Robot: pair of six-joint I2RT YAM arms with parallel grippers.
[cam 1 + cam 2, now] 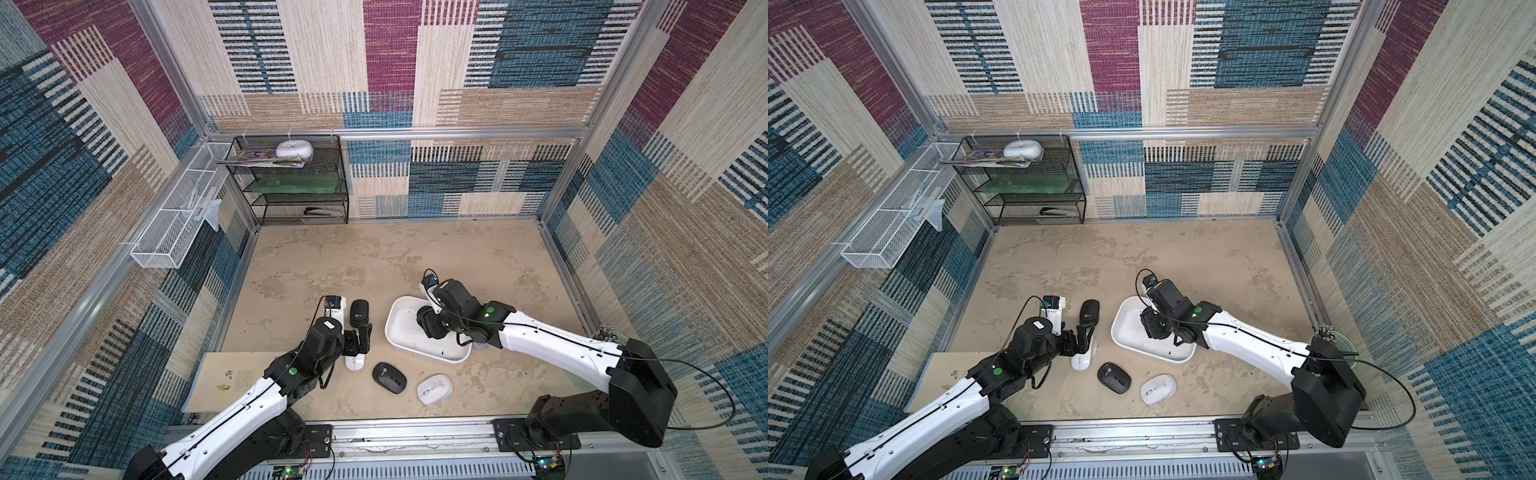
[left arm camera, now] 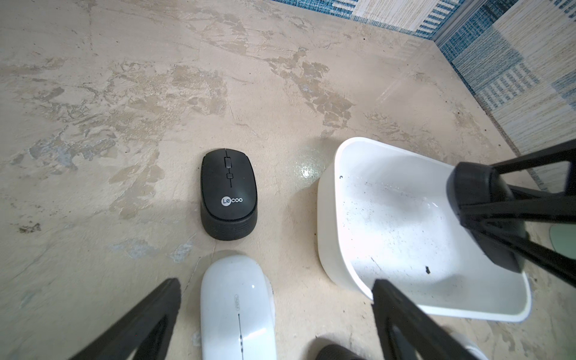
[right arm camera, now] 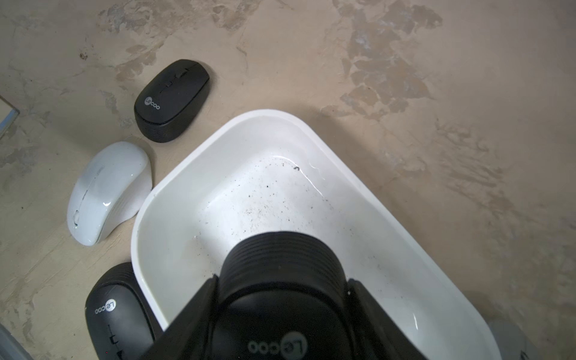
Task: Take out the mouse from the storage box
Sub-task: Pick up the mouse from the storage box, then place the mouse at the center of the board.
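Note:
Next, my right gripper puts the black Lecoo mouse down on the bare table point(image 1: 476, 373) by the storage box's near corner.
The white storage box point(image 1: 404, 337) point(image 1: 1128, 332) lies right of centre on the table, with its inside also showing in the wrist views point(image 2: 327, 193) point(image 3: 249, 117). My right gripper point(image 1: 430, 328) point(image 1: 1152, 326) point(image 3: 282, 279) reaches into it, shut on a black Lecoo mouse point(image 3: 282, 258) point(image 2: 477, 199) with a finger on each side. No other mouse shows in the box. My left gripper point(image 1: 360, 340) point(image 1: 1081, 338) point(image 2: 276, 283) stands open over a white mouse point(image 1: 355, 362) point(image 2: 238, 311) on the table left of the box, not touching it.
More mice lie on the table: a black one point(image 1: 359, 312) point(image 2: 229, 193) beyond the left gripper, another black one point(image 1: 389, 377) and a white one point(image 1: 434, 388) in front of the box. A beige board point(image 1: 224, 378) lies front left. A black mesh rack point(image 1: 299, 183) and a white wire basket point(image 1: 174, 224) stand back left.

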